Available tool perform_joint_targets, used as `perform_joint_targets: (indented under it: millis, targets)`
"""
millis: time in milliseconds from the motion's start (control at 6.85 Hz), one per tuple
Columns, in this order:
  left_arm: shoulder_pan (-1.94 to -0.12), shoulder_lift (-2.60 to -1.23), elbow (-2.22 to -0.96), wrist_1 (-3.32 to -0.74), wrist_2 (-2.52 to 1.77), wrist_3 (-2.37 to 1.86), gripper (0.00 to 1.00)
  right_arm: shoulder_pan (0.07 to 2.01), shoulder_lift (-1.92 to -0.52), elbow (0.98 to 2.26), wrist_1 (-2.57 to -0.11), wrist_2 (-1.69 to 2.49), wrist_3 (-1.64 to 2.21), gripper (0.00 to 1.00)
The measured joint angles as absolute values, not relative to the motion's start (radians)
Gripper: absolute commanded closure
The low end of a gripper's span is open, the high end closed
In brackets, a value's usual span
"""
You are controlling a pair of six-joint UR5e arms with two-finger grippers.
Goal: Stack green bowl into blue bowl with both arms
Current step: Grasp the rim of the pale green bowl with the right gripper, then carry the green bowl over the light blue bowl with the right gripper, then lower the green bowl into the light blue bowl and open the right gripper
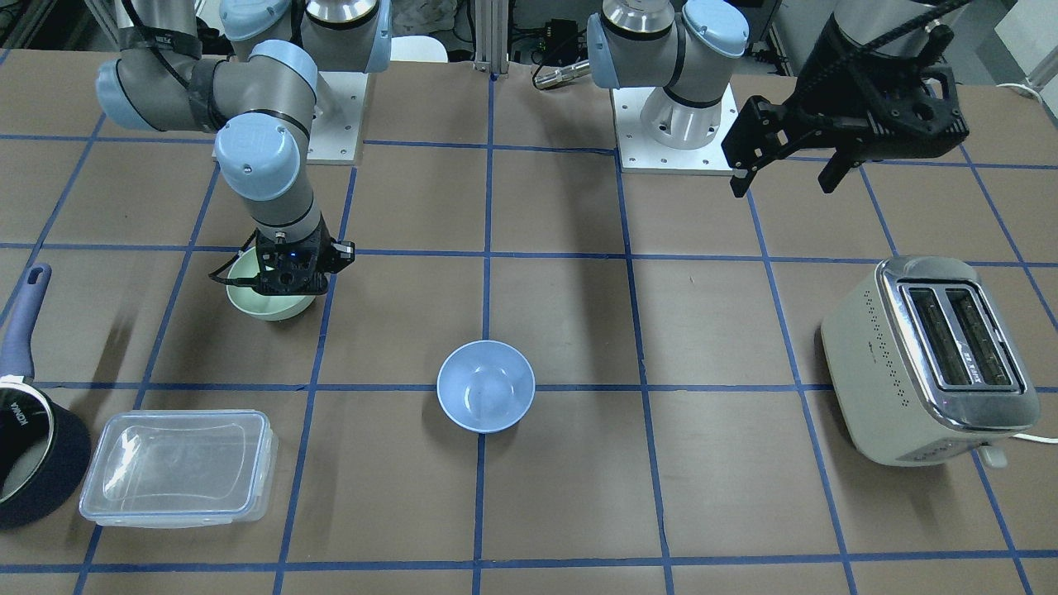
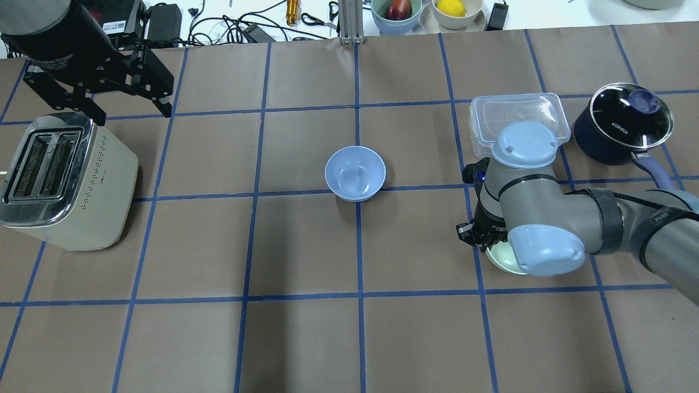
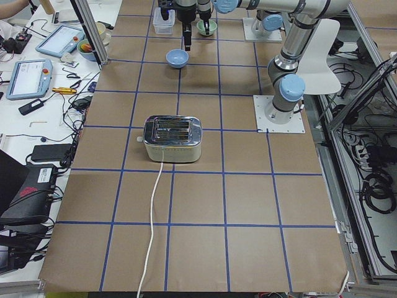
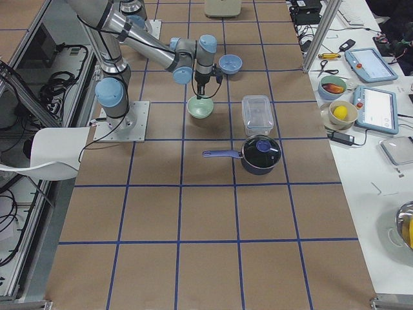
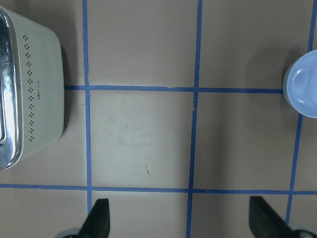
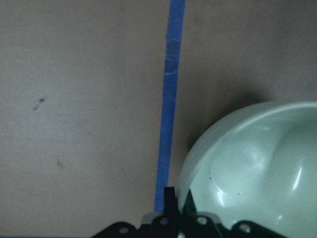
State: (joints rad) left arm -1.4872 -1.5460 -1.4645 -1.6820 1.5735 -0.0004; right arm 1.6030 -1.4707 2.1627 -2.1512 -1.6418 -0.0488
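Note:
My right gripper is going to let go of the green bowl nested inside the blue bowl [image 1: 485, 383], over the crossing tape lines.
The green bowl [image 1: 273, 304] sits at the table's right side, also seen in the right wrist view [image 6: 252, 158] and the overhead view [image 2: 503, 261]. My right gripper [image 1: 285, 285] points straight down, its fingers [image 6: 171, 201] pinched on the bowl's rim. I cannot tell whether the bowl rests on the table or is barely off it. The blue bowl [image 1: 485, 386] stands upright and empty at the table's middle [image 2: 355, 173]. My left gripper [image 1: 781, 178] is open and empty, held high beside the toaster [image 5: 181, 223], far from both bowls.
A cream toaster [image 1: 930, 355] stands on the robot's left side [image 2: 60, 180]. A clear lidded plastic container [image 1: 178, 467] and a dark blue saucepan [image 1: 33, 446] with a glass lid sit past the green bowl. Fruit bowls [image 2: 396, 11] stand off the table's far edge.

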Motion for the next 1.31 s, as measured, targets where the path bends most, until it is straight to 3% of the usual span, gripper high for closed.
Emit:
perform_joint_targets:
  millis: [292, 876, 1315]
  targets:
    - [-1.518, -1.545, -1.465, -1.681, 1.571, -0.011, 0.00, 1.706, -1.404, 1.931, -2.015, -1.649, 0.026, 1.00]
    - [-1.524, -1.551, -1.465, -1.678, 1.575, -0.012, 0.00, 1.990, -1.080, 1.415, -1.872, -1.590, 0.398, 0.98]
    - [-1.525, -1.543, -1.470, -1.680, 1.578, -0.012, 0.00, 2.051, -0.989, 1.312, -1.858, -1.585, 0.453, 0.98]
